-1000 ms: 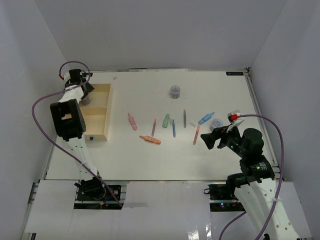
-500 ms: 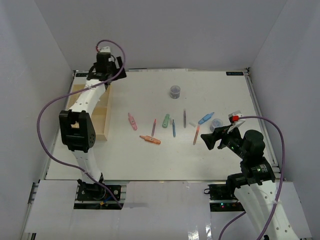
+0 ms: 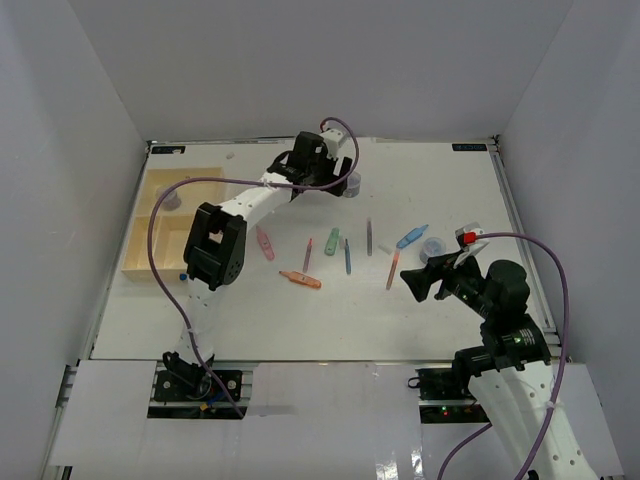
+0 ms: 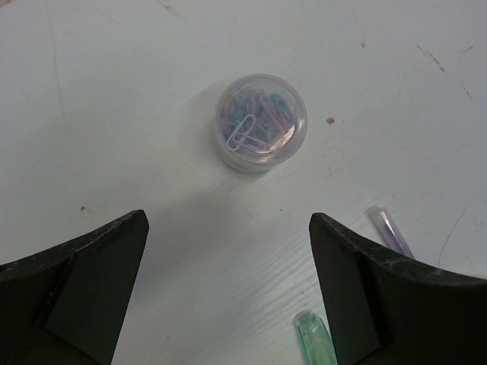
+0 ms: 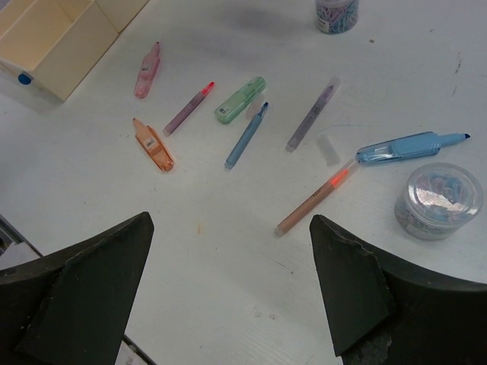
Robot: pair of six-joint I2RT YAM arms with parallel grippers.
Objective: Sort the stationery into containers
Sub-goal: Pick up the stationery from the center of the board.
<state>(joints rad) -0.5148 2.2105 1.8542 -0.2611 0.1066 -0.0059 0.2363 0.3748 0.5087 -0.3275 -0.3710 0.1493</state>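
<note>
The clear round pot of paper clips is at the table's far middle. Next, my left gripper should go to it and close on the pot's sides [image 3: 353, 186] [image 4: 260, 129].
A clear round pot [image 4: 260, 122] full of paper clips stands at the far middle of the table, just ahead of my open left gripper [image 4: 228, 289], which hovers above it with nothing between its fingers. The same pot [image 3: 352, 184] is half hidden by that wrist in the top view. Pens lie loose mid-table: pink [image 5: 148, 70], orange [image 5: 154, 144], green [image 5: 240, 99], blue [image 5: 246, 135] and a blue marker [image 5: 411, 147]. A second pot [image 5: 440, 199] sits by my right gripper [image 5: 228, 289], open and empty over bare table. The cream tray [image 3: 150, 250] at the left has a grey pot [image 3: 171, 199] in its far compartment.
A purple pen [image 5: 188, 109], a grey-purple pen [image 5: 312, 114] and a tan pen with an orange band [image 5: 316, 198] lie among the others. A small blue thing [image 3: 183, 275] sits at the tray's near corner. White walls close the table on three sides.
My left arm has swung from the tray at the far left across to the right, and now hangs over the far-middle pot. The right arm has not moved.
</note>
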